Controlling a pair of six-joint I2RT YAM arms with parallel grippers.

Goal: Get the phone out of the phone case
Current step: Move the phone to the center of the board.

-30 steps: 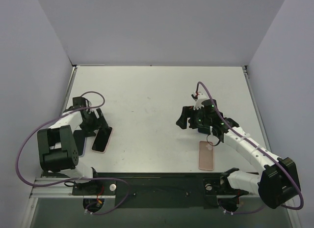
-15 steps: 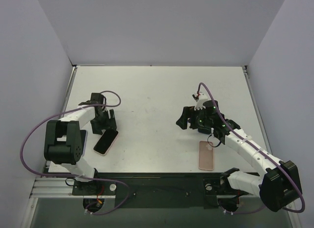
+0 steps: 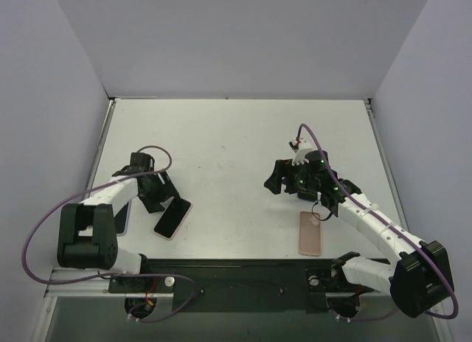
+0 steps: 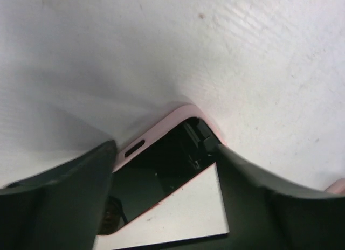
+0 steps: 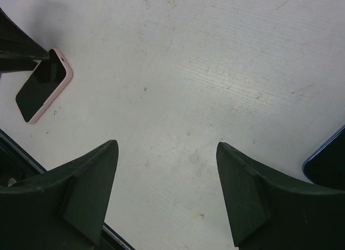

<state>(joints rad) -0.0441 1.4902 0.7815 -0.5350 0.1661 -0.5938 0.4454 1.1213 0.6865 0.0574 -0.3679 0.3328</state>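
Observation:
My left gripper is at the far end of the phone in the pink case. So I need to move my left gripper back toward the near end of the phone (image 3: pixel 168 235) (image 5: pixel 31 117) before I close it.
A phone in a pink case (image 3: pixel 172 218), black screen up, lies tilted on the white table near the front left. It also shows in the left wrist view (image 4: pixel 161 174) and, small, in the right wrist view (image 5: pixel 43 85). My left gripper (image 3: pixel 157 197) is low over the phone's far end. It is open, and its jaws (image 4: pixel 164 150) stand on either side of the phone's top corner. My right gripper (image 3: pixel 278 185) is open and empty above bare table right of centre (image 5: pixel 167 147).
A pinkish case-like slab (image 3: pixel 310 233) with a camera hole lies flat near the front edge, under the right arm. A dark blue-edged flat thing (image 5: pixel 326 165) is at the right wrist view's right edge. Another dark flat thing (image 3: pixel 122 215) lies by the left arm.
My left gripper has moved right and toward the front. The cased phone has slid right with it and turned. The right arm has not moved.

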